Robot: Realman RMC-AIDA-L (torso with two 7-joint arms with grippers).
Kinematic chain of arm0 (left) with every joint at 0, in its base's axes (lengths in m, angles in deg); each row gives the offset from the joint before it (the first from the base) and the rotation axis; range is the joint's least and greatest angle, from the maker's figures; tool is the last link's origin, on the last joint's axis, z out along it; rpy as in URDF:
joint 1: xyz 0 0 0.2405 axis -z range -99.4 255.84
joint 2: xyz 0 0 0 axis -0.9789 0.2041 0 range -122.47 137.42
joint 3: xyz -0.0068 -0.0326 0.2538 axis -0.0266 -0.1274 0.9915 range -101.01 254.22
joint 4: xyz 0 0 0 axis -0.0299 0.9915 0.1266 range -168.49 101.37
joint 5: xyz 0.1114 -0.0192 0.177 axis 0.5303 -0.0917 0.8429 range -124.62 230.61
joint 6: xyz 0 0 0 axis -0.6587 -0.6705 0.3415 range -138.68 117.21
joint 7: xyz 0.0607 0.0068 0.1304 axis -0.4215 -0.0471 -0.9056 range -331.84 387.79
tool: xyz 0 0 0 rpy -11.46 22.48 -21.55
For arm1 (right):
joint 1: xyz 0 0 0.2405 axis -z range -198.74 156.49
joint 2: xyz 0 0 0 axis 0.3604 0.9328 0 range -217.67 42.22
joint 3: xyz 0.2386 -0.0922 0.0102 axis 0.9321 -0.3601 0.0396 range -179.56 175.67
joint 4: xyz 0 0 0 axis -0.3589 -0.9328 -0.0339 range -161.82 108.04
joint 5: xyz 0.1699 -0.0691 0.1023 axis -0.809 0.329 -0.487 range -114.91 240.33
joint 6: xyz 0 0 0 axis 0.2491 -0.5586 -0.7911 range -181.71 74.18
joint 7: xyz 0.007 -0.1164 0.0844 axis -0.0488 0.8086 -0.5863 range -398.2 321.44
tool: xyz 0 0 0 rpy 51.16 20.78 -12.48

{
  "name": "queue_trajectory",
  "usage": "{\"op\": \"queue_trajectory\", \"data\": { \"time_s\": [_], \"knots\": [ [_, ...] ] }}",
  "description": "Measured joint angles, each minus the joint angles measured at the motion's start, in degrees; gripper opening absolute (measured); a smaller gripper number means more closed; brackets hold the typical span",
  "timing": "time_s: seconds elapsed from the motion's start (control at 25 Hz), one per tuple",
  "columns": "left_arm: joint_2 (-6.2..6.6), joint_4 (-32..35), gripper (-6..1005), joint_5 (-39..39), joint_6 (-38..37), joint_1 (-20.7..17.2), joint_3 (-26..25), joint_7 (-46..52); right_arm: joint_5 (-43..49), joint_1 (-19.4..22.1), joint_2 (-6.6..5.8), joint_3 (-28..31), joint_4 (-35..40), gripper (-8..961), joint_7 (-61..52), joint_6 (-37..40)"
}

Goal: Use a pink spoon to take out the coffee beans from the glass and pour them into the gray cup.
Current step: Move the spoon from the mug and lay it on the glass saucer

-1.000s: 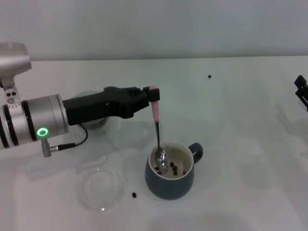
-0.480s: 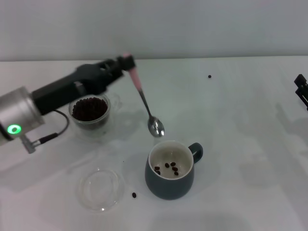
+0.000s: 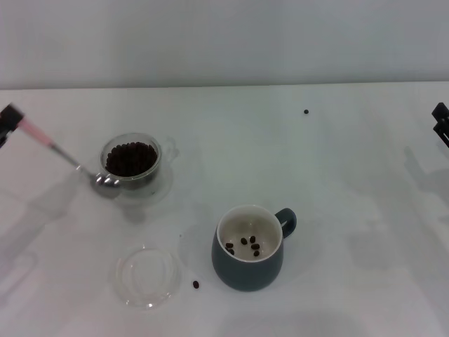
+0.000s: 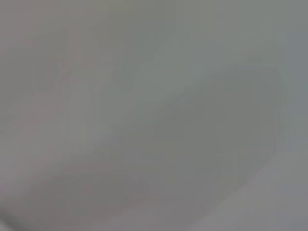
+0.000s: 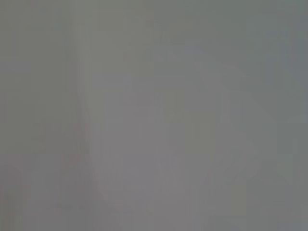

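Note:
Next, my left gripper lays the pink spoon down across the back rim of the flat clear glass dish (image 3: 142,250).
The pink spoon (image 3: 41,137) slants down from my left gripper (image 3: 7,119) at the far left edge of the head view. The gripper is shut on the end of its handle. The spoon's metal bowl (image 3: 105,181) lies low beside the left wall of the glass (image 3: 140,180), outside it. The glass is full of coffee beans (image 3: 130,159). The gray cup (image 3: 245,274) stands front centre with a few coffee beans (image 3: 245,243) on its cream bottom. My right gripper (image 3: 440,123) is parked at the far right edge. Both wrist views show only a blank grey surface.
A flat clear glass dish (image 3: 146,275) lies front left of the gray cup. One loose bean (image 3: 196,284) lies between the dish and the cup. Another loose bean (image 3: 306,111) lies far back on the white table.
My left arm has swung left from over the gray cup, almost out of view, taking the spoon along. The spoon's bowl has gone from inside the cup to beside the glass.

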Motion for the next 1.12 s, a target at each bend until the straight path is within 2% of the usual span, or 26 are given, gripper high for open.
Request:
{"op": "queue_trajectory", "data": {
  "time_s": [0.2, 0.32, 0.4, 0.72, 1.12],
  "knots": [
    [1.37, -2.2, 130, 0.6, -0.5, -3.9, -0.5, 1.3, 0.0, -0.1, -0.07, 0.1, 1.2, 743, 0.1, -1.7],
    [2.08, -4.2, 129, 2.0, -1.6, -4.5, -0.5, 1.3, 0.0, -0.7, -0.08, 0.1, 1.4, 742, 0.1, -1.9],
    [2.05, -5.0, 129, 2.9, -2.9, -4.4, -0.5, 1.2, 0.0, -1.0, -0.08, 0.0, 1.4, 741, 0.2, -1.9],
    [0.75, -5.3, 130, 10.9, -10.1, -1.1, -0.4, 0.8, 0.0, -1.5, -0.08, -0.2, 1.4, 743, 0.2, -1.9],
    [-1.94, -5.2, 129, 17.4, -12.5, 3.0, -0.2, -2.6, 0.0, -1.3, -0.08, -0.4, 1.2, 742, 0.2, -1.9]
  ]
}}
